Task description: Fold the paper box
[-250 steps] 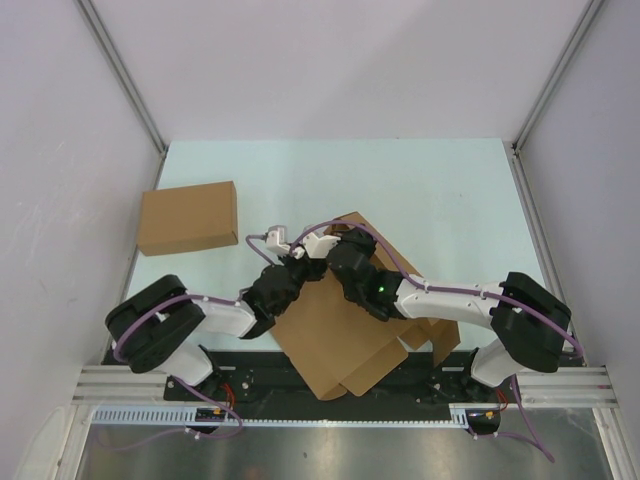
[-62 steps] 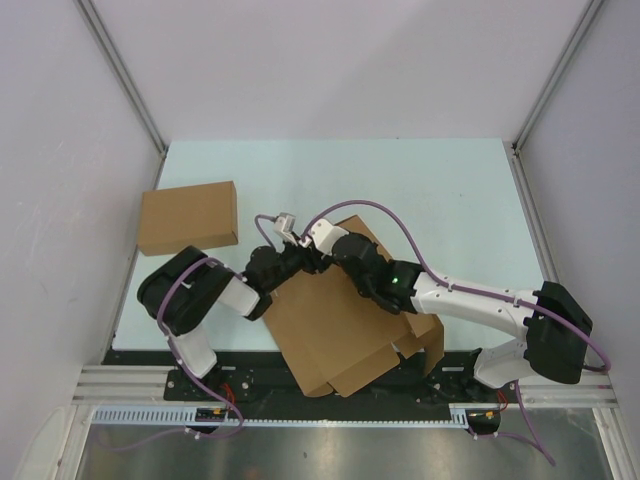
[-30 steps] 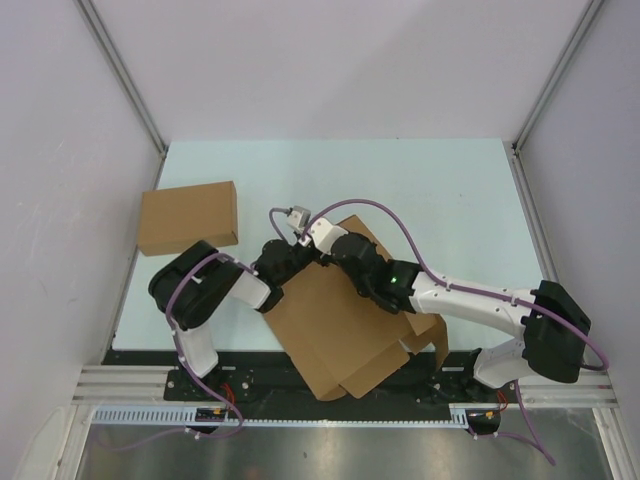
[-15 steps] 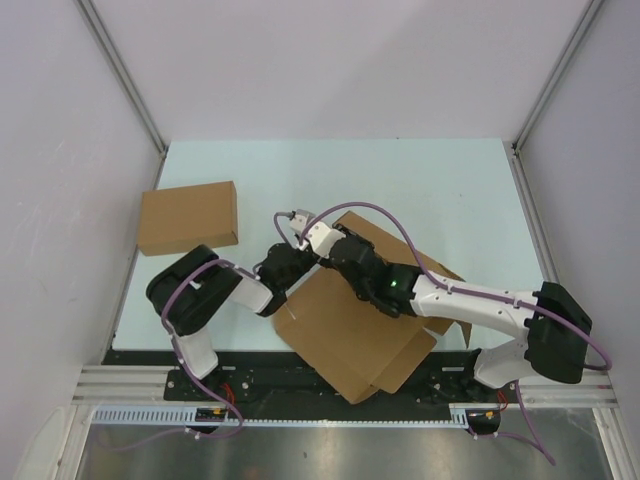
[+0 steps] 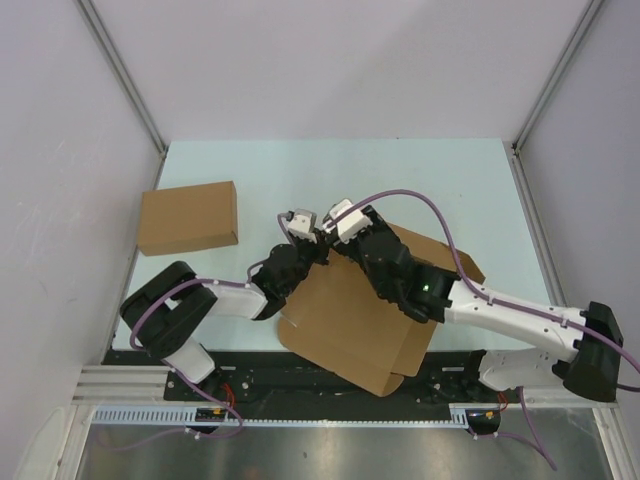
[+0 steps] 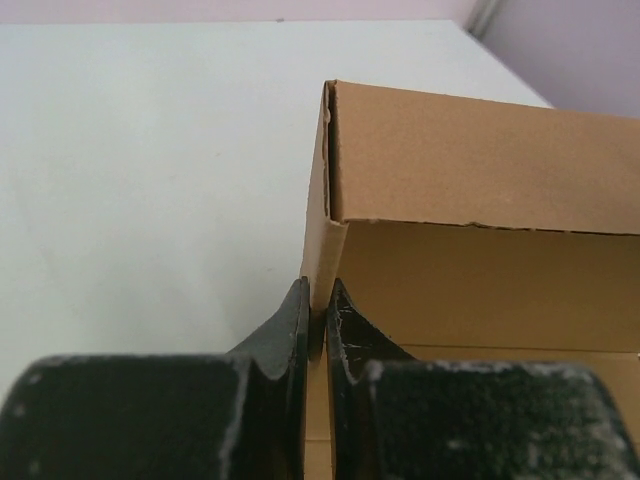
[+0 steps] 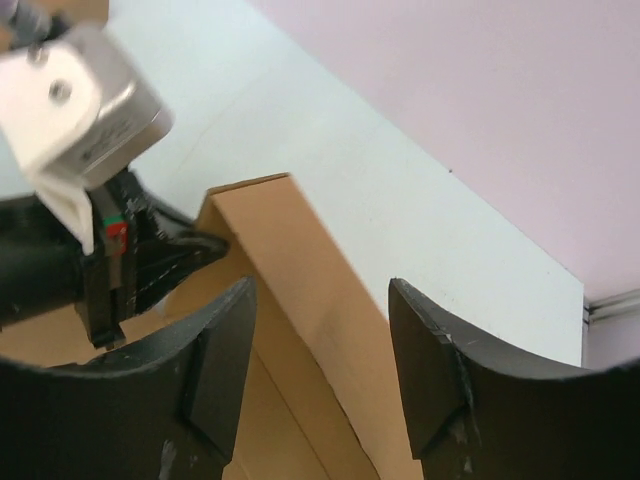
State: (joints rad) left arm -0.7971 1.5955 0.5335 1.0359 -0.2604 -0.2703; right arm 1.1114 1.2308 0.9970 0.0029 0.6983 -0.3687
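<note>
The paper box's front edge slants away from the near rail, so I need to turn the box square and regrip its far corner (image 6: 332, 205) with my left gripper.
The paper box (image 5: 345, 320) is brown cardboard lying at the table's near middle, with one long wall (image 6: 480, 160) folded upright. My left gripper (image 6: 318, 300) is shut on the end edge of a side wall at the box's far left corner (image 5: 318, 247). My right gripper (image 7: 320, 290) is open, its fingers straddling the upright wall (image 7: 290, 240) without touching it. In the right wrist view the left gripper (image 7: 205, 247) shows at that same corner. From above, both grippers meet there, left (image 5: 308, 256) and right (image 5: 335, 243).
A second, closed brown cardboard box (image 5: 188, 217) sits at the table's left edge. The pale green table (image 5: 300, 170) is walled by white panels with metal corner posts. The near rail (image 5: 300, 395) runs under the box's front edge.
My right gripper has opened and released the box wall. The box has slid and turned toward the right. My left gripper stayed shut on the corner.
</note>
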